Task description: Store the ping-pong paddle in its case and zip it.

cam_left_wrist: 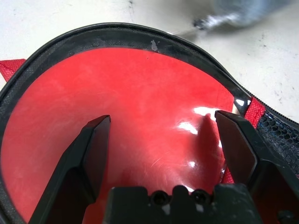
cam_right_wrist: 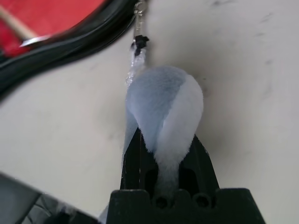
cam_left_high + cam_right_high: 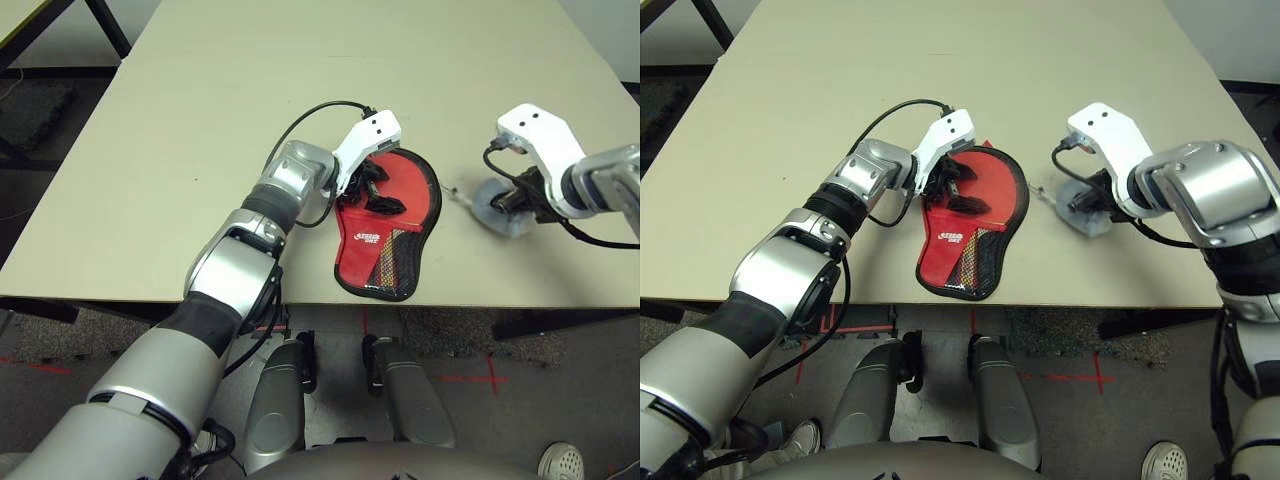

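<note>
My right gripper will release the lump of fabric on the table's front edge (image 3: pixel 493 281) next to the case's mesh pocket.
The red case (image 3: pixel 383 252) lies flat near the table's front edge, its black zipper rim (image 1: pixel 117 32) closed around most of the round end. Inside that rim shows the ping-pong paddle's red rubber face (image 1: pixel 135 88); its handle is hidden under the case's mesh-pocket side. My left gripper (image 1: pixel 161 119) hovers open just over the red face, with nothing between its fingers. My right gripper (image 2: pixel 166 140), to the right of the case, is shut on a grey-white soft fabric lump (image 2: pixel 163 102) that rests on the table. A thin cord joins the lump to the zipper pull (image 2: pixel 139 41).
The beige table (image 3: pixel 200 150) stretches wide to the back and left. The case's narrow end reaches almost to the front edge. A black cable loops from my left wrist over the table behind the case.
</note>
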